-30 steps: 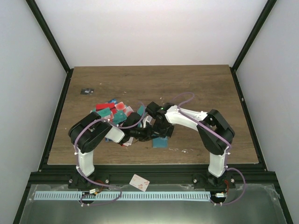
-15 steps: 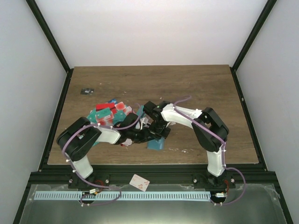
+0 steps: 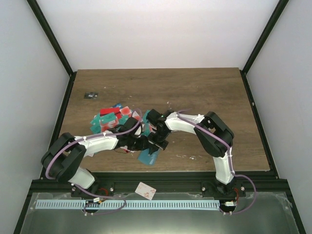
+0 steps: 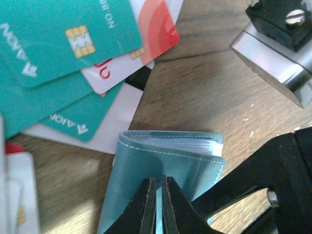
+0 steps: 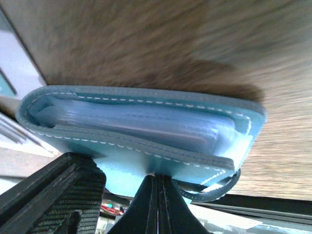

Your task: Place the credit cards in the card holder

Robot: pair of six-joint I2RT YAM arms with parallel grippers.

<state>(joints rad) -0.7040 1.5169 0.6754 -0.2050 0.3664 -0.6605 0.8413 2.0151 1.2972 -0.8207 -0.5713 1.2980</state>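
Observation:
The card holder's cover is crowded for my right gripper by my left gripper, so my left gripper will take the folded spine (image 4: 111,185) and keep it still.
The teal-blue card holder (image 3: 147,157) is folded and hangs tilted near the table's front edge, between both grippers. In the left wrist view the card holder (image 4: 165,156) shows clear inner pockets, and my left gripper (image 4: 158,183) is shut on its cover, a thin teal strip showing between the tips. My right gripper (image 5: 157,178) is shut on the edge of the card holder (image 5: 136,122), beside its small loop tab. From above, the left gripper (image 3: 145,145) and right gripper (image 3: 159,143) meet over it. The credit cards (image 3: 111,119) lie in a red, teal and white pile to the left; teal cards (image 4: 58,39) are close by.
One white-and-red card (image 3: 145,190) lies off the table on the near frame. A small dark object (image 3: 89,95) sits at the far left of the table. The right arm's black body (image 4: 278,180) crowds the holder's right side.
Both grippers have carried the card holder left and toward the table's front edge. The left arm has swung out lower and farther left.

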